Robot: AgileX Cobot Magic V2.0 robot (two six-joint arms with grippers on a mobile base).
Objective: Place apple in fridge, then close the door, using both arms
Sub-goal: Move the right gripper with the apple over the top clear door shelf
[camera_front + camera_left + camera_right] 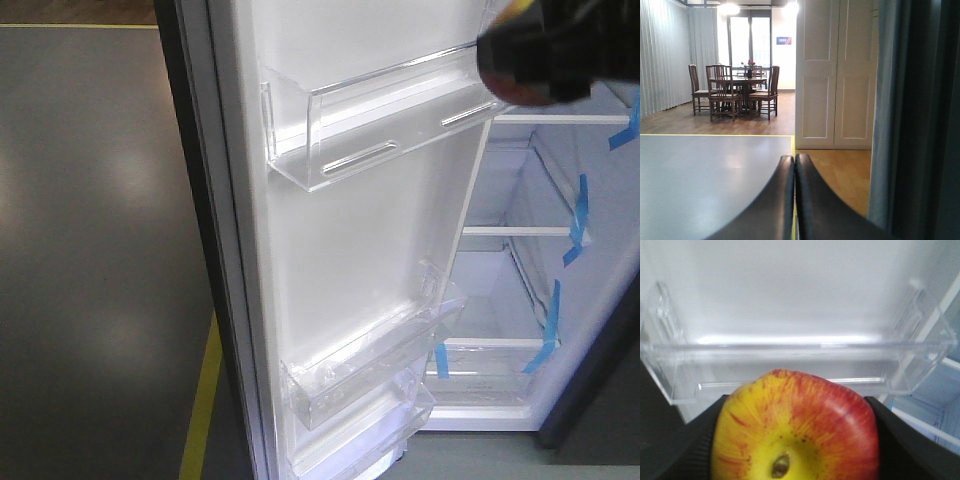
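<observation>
Next, my right gripper drops the apple around the middle of the clear upper shelf bin (431, 72) (822, 342) on the open door.
The apple (805, 410), red with yellow patches, fills the bottom of the right wrist view, with my right gripper (796, 452) shut on it and a black finger (687, 450) on each side. Just beyond it is a clear upper shelf bin (800, 365) on the white inside of the door (340, 250), which stands open. In the front view my right gripper (555, 50) hangs at the top right, next to that bin (370, 130). The fridge (520, 280) interior shows white shelves and blue tape strips (575, 215). My left gripper (794, 161) is shut and empty, beside a dark grey panel edge (920, 120).
Two lower clear bins (370, 380) sit on the door. A yellow line (205, 390) crosses the grey floor left of the door. The left wrist view shows a dining table with chairs (737, 90) and white cabinet doors (835, 75) far off.
</observation>
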